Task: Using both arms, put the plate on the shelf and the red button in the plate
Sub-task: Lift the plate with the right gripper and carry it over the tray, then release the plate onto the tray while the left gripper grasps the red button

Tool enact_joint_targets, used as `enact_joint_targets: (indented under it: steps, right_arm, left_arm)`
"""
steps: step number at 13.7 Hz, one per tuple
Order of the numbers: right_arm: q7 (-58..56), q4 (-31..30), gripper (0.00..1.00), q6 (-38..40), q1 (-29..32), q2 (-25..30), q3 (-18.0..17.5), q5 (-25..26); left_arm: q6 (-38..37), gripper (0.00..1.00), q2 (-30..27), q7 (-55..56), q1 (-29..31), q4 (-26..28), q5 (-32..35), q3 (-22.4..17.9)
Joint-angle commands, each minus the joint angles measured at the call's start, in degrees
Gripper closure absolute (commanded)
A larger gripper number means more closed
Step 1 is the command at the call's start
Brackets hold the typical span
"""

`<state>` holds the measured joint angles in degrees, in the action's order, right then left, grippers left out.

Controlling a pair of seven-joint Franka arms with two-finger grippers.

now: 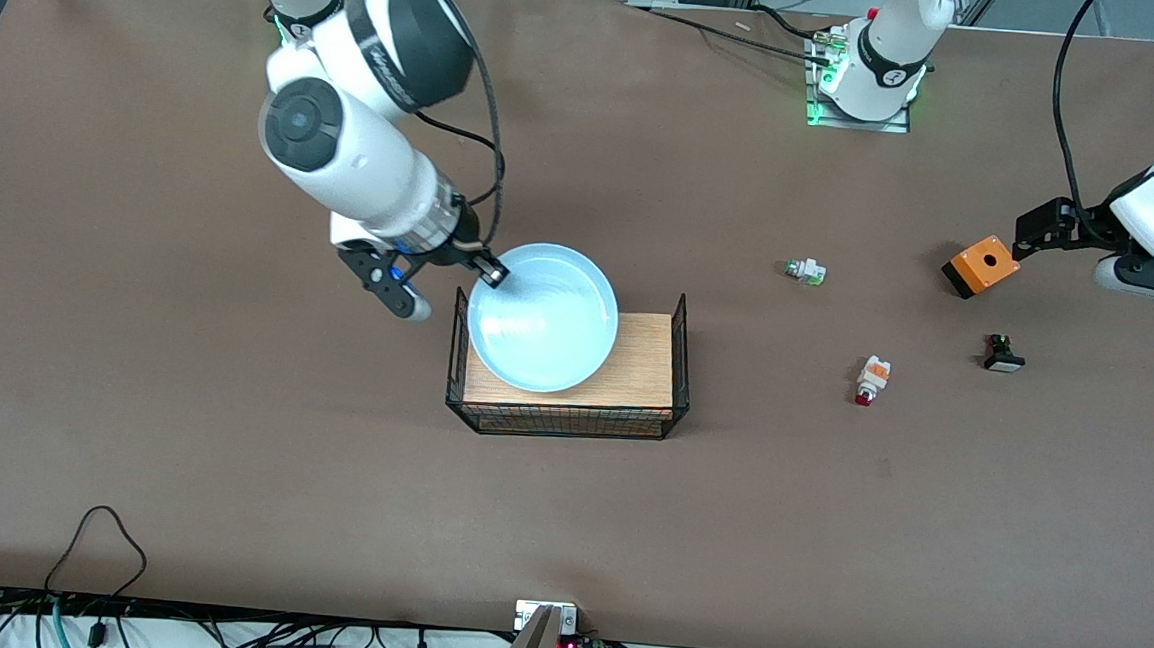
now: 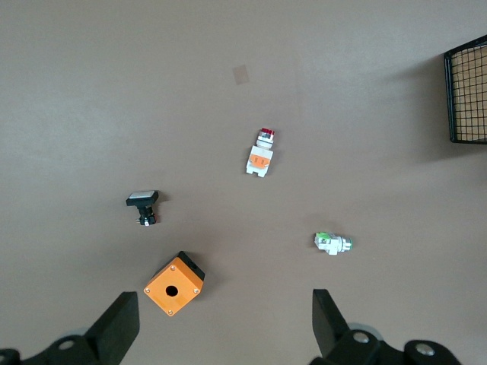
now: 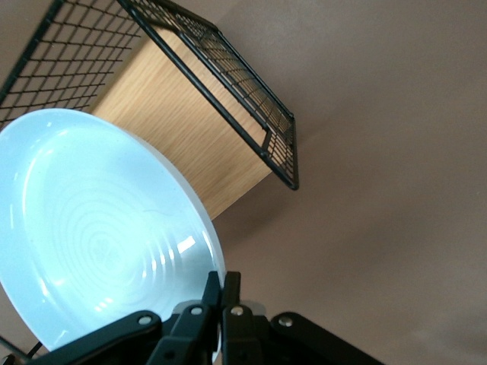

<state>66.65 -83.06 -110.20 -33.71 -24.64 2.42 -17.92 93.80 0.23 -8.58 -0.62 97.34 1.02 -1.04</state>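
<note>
Next, my right gripper lets go of the pale-blue plate on the middle of the black wire basket's wooden bottom (image 1: 571, 347) (image 3: 127, 199).
The pale-blue plate (image 1: 542, 317) is held up above the black wire basket (image 1: 680, 355) and its wooden floor. My right gripper (image 1: 490, 274) is shut on the plate's rim on the side toward the right arm's end. In the right wrist view its fingers (image 3: 221, 293) pinch the rim of the plate (image 3: 91, 236). The red button (image 1: 871, 379) lies on the table toward the left arm's end, also in the left wrist view (image 2: 261, 153). My left gripper (image 2: 224, 323) is open and empty, up above the orange box (image 2: 173, 284).
An orange box with a hole (image 1: 981, 266), a green-tipped white part (image 1: 805, 271) and a small black part with a white cap (image 1: 1002, 353) lie near the red button. Cables run along the table's front edge.
</note>
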Motion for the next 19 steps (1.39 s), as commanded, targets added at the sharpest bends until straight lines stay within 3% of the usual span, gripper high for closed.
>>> enact_joint_targets:
  steps: [1,12,13,14,19]
  right_arm:
    - [1.0,1.9,1.0,-0.2,-0.5,-1.9,0.7,-1.1]
    - [-0.5,-1.4,1.0,-9.9,-2.6,-6.3,0.8,-0.1]
    - [-0.5,-1.5,0.77,-9.9,-2.6,-6.4,0.9,-0.2]
    - [0.1,-1.5,0.01,-10.1,-2.4,-6.3,1.1,-0.3]
    - [-1.1,-0.7,0.0,-7.0,-2.0,0.4,1.4,-0.2]
  left_arm:
    - [-0.4,0.0,0.7,-0.6,0.1,-1.5,0.0,0.0]
    - [-0.4,0.0,0.8,-0.6,0.4,-1.4,-0.1,-0.1]
    - [-0.4,0.0,0.8,-0.6,0.3,-1.4,0.0,-0.1]
    - [-0.4,0.0,1.0,-0.3,0.3,-1.5,-0.1,-0.1]
    - [-0.5,0.0,1.9,0.0,0.2,-2.6,-0.1,-0.1]
